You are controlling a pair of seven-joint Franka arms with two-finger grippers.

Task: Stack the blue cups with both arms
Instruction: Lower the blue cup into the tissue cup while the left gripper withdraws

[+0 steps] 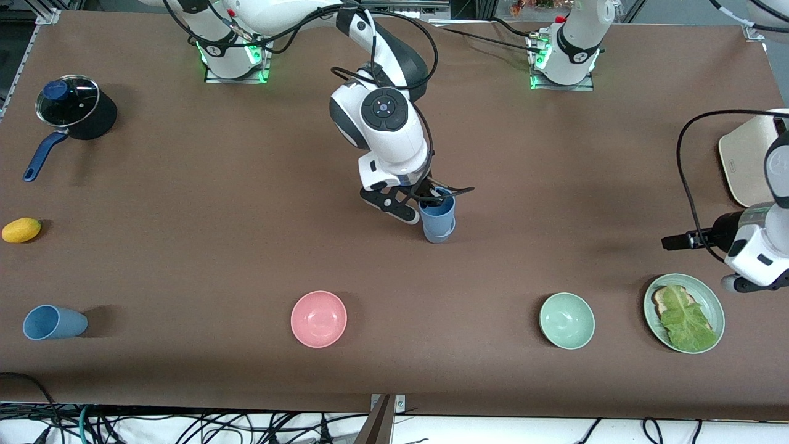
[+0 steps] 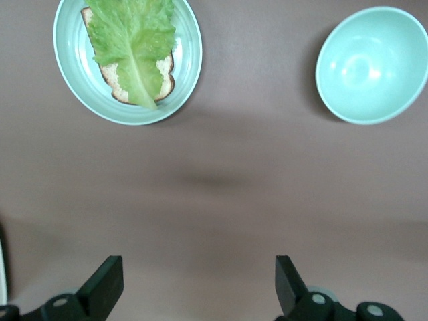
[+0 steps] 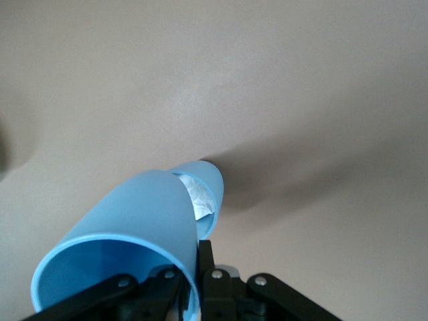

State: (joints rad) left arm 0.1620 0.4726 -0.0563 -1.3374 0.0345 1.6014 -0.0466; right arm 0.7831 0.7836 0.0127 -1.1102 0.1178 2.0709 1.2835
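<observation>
My right gripper is going to let go of the sky-blue cup only partway inside the grey-blue cup [image 1: 440, 222] [image 3: 202, 199] that stands at the middle of the table.
My right gripper [image 1: 433, 198] is shut on the rim wall of a sky-blue cup [image 1: 439, 205], one finger inside and one outside. The cup's base is still just outside the mouth of a duller grey-blue cup [image 1: 439, 229] that stands at the middle of the table. In the right wrist view my right gripper [image 3: 195, 275] clamps the sky-blue cup [image 3: 140, 214], and the lower cup [image 3: 208, 179] shows a white patch inside. Another blue cup [image 1: 52, 322] lies on its side near the right arm's end of the table. My left gripper [image 1: 673, 240] [image 2: 198, 284] is open and empty over bare table.
A pink bowl [image 1: 318, 319] and a green bowl [image 1: 567, 320] stand nearer the front camera. A green plate [image 1: 710, 297] holds toast and lettuce under the left arm. A lidded black pot [image 1: 74, 108], a yellow fruit [image 1: 21, 230] and a cream board [image 1: 749, 160] lie at the ends.
</observation>
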